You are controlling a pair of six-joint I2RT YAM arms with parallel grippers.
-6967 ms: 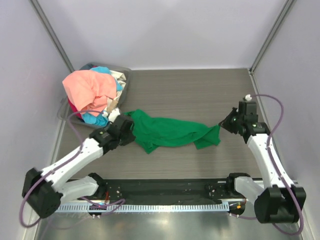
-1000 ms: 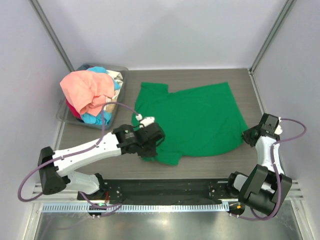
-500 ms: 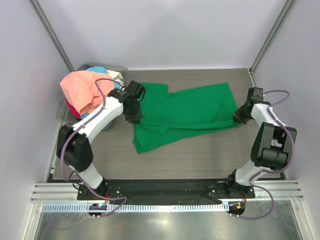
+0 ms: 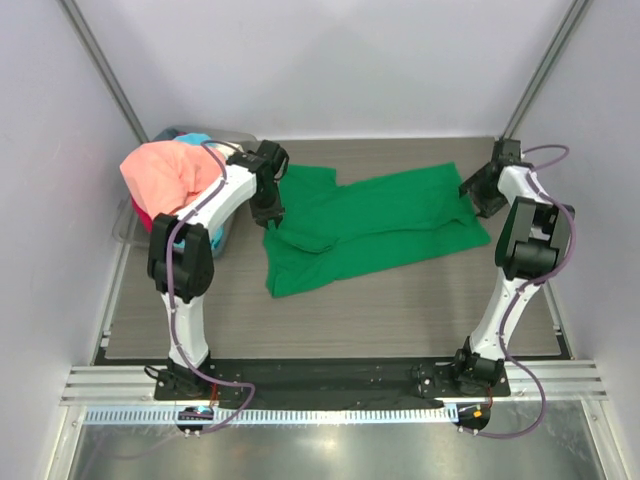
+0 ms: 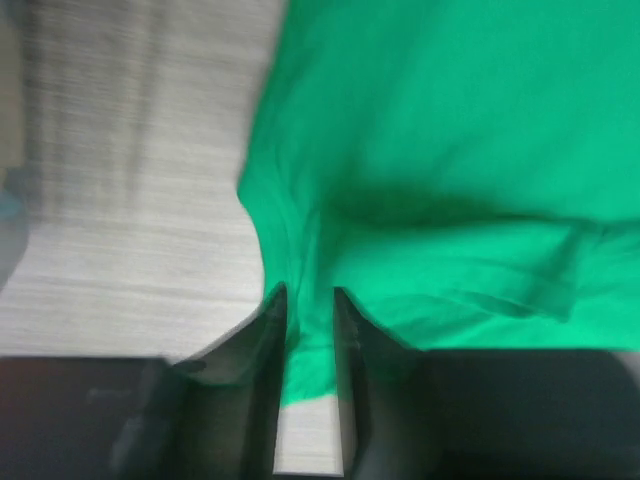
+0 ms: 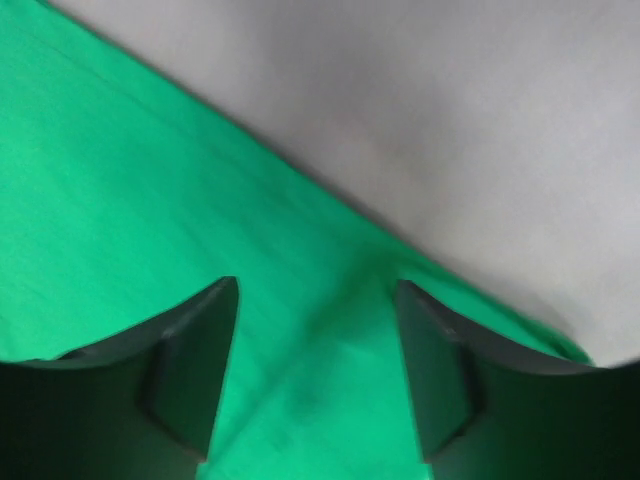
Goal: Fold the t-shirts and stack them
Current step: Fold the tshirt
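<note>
The green t-shirt is lying far back and its near edge slants away, so next my right gripper grabs the t-shirt's near corner (image 4: 486, 239) and pulls the t-shirt closer.
A bright green t-shirt (image 4: 370, 225) lies folded over itself across the back of the table, with a sleeve sticking out at its far left. My left gripper (image 4: 270, 210) is at the shirt's left edge. In the left wrist view it (image 5: 307, 300) stands a little open, and a strip of green cloth (image 5: 450, 150) runs between the fingers. My right gripper (image 4: 478, 198) is at the shirt's far right corner. In the right wrist view it (image 6: 316, 285) is wide open just above the green cloth (image 6: 150, 200). More t-shirts, salmon-pink (image 4: 165, 180) on top, are heaped at the far left.
The heap of shirts sits in a grey bin (image 4: 238, 137) at the back left corner, close to my left arm. Walls stand on the left, right and back. Bare wood-grain table (image 4: 380, 310) stretches in front of the green shirt.
Both arms carried the shirt's near edge to the far side, folding it over. Both grippers, shut before, now stand open and the cloth lies on the table.
</note>
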